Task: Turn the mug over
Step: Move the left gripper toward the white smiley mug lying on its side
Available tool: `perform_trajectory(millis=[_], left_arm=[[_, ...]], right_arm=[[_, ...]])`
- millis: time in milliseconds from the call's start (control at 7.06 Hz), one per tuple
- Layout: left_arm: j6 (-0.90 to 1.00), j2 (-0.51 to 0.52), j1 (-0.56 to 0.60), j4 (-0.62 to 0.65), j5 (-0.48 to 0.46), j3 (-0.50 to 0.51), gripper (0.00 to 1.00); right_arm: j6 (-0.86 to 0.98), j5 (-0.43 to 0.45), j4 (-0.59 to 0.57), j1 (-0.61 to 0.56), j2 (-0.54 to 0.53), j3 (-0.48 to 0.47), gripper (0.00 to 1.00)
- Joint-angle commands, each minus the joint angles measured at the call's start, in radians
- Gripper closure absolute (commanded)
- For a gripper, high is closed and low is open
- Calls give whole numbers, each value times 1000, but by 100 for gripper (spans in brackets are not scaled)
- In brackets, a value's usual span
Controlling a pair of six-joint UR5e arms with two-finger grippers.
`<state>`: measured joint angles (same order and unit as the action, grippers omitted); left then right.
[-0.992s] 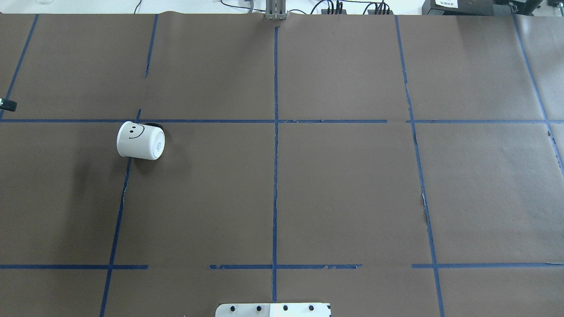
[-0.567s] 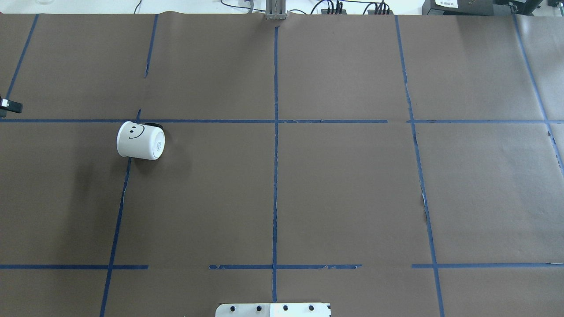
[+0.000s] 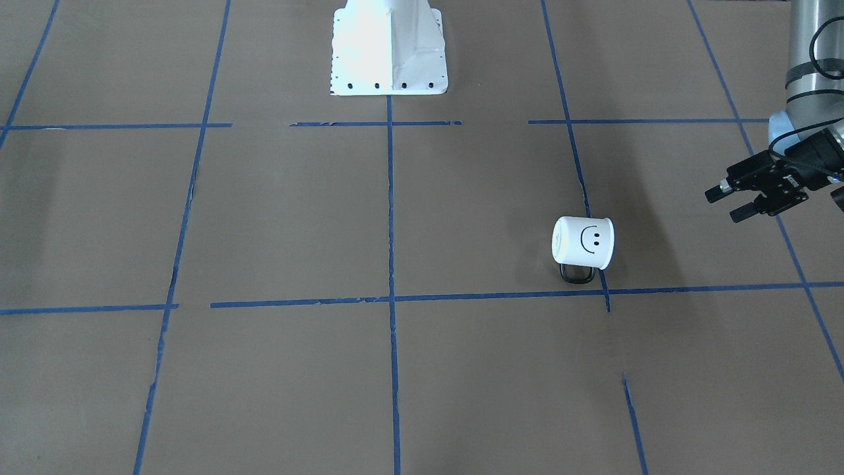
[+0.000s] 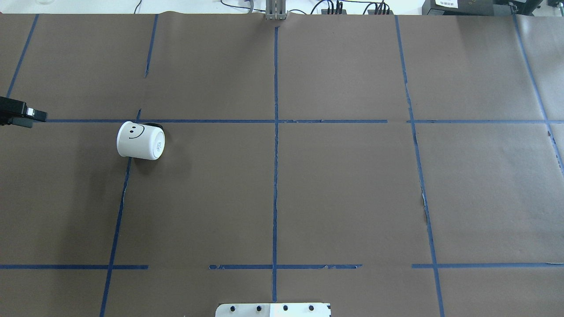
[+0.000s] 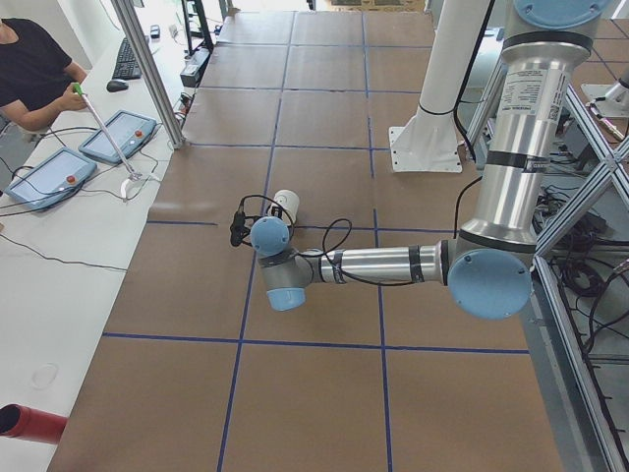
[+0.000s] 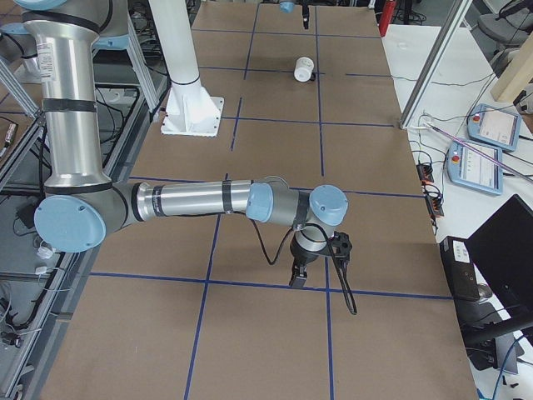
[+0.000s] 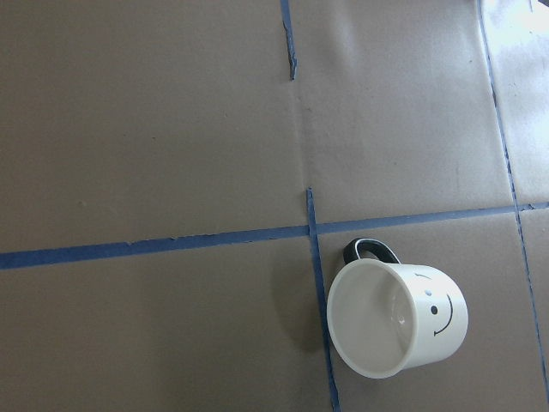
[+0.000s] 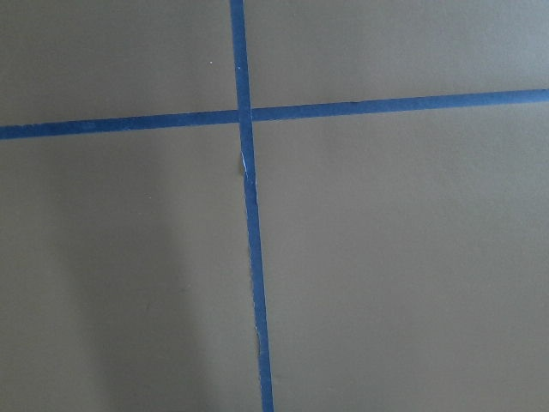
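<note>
The white mug is next for my left gripper, which should go to it and close on the mug's rim [image 3: 611, 227] [image 7: 414, 342] beside the smiley, opposite the black handle.
The white mug [image 4: 140, 141] with the black smiley lies on its side on the brown paper, left of centre. Its black handle [image 3: 576, 274] points away from the robot. Its base faces the table's middle. In the left wrist view the mug [image 7: 396, 319] shows its open cream mouth. My left gripper [image 3: 725, 204] is open and empty, hovering off to the mug's mouth side, apart from it; it enters the overhead view [image 4: 34, 117] at the left edge. My right gripper [image 6: 298, 279] shows only in the exterior right view, far from the mug [image 6: 304, 68]; I cannot tell its state.
Blue tape lines [image 4: 276, 132] divide the brown paper into squares. The white robot base plate [image 4: 273, 309] sits at the near edge. An operator's side table with tablets [image 5: 59, 172] and a metal post [image 5: 152, 79] stand beyond the far edge.
My left gripper has moved rightward into the overhead view, closer to the mug. The mug has not moved.
</note>
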<state>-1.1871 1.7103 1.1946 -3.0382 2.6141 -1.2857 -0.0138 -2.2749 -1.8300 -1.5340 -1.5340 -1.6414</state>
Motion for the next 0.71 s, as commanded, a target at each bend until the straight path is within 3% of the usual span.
perform_trajectory(millis=[0, 567], left_arm=[[-165, 6, -111, -173, -127, -1, 0], [-295, 38, -214, -264, -299, 5, 0]], right_arm=[[0, 0, 0, 0, 0, 0, 0], [0, 0, 0, 0, 0, 0, 0]])
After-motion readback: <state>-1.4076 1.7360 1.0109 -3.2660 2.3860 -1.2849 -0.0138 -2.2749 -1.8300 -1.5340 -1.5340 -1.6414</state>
